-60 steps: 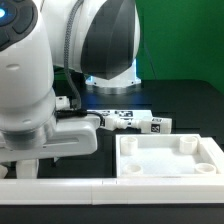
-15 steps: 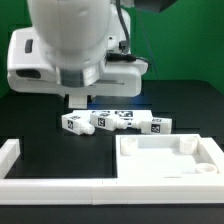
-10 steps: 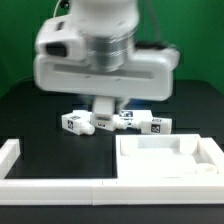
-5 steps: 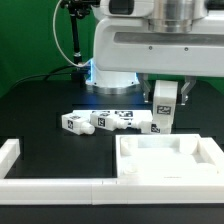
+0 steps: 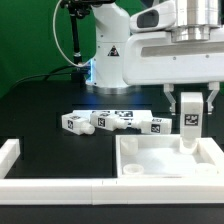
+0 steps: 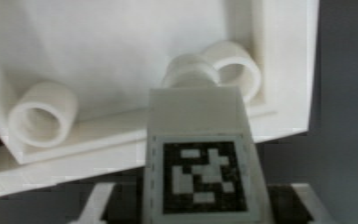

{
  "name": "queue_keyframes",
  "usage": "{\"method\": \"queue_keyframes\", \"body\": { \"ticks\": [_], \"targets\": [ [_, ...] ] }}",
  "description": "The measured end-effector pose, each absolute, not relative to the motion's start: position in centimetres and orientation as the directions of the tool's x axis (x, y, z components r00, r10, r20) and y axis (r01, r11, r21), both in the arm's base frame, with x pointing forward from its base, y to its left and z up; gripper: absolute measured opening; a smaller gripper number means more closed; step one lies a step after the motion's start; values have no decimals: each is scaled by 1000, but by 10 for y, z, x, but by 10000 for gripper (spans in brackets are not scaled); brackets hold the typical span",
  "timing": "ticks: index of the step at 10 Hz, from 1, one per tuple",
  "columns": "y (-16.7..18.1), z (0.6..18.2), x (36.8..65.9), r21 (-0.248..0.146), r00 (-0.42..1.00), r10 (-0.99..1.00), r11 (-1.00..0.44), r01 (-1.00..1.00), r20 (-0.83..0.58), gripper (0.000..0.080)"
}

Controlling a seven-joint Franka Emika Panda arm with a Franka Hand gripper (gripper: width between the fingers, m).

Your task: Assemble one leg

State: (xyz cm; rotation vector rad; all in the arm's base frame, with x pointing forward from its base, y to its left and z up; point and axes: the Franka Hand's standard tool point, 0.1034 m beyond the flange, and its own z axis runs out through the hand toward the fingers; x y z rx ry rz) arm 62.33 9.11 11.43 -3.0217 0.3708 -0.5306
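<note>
The round socket at the white panel's near corner (image 5: pixel 206 171) (image 6: pixel 234 72) is under the arm. My gripper should leave the white leg, now held upright over the panel, standing in it.
My gripper (image 5: pixel 189 104) is shut on a white leg (image 5: pixel 189 120) with a black-and-white tag, holding it upright over the near right corner of the white tray-like panel (image 5: pixel 150 165). In the wrist view the leg (image 6: pixel 199 150) fills the middle, its tip pointing at a round socket (image 6: pixel 229 72) in the panel's corner; a second socket (image 6: pixel 43 118) lies beside it. Several other tagged legs (image 5: pixel 112 121) lie in a row on the black table behind the panel.
A long white L-shaped rail (image 5: pixel 50 187) runs along the front edge and the exterior view's left. The robot base (image 5: pixel 108 60) and a black cable stand at the back.
The arm swept from the exterior view's left to its right, lifting one leg from the left side, and now holds it above the panel's near right corner.
</note>
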Motion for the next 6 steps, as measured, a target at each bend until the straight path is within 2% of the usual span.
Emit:
{"method": "queue_keyframes", "body": {
  "ticks": [1, 4, 5, 6],
  "targets": [
    [90, 118, 629, -98, 887, -241, -971, -220, 393, 284],
    [88, 113, 625, -88, 896, -233, -972, -216, 378, 284],
    [92, 106, 626, -56, 909, -175, -985, -166, 379, 284],
    [94, 103, 630, -43, 911, -152, -988, -147, 383, 284]
  ]
}}
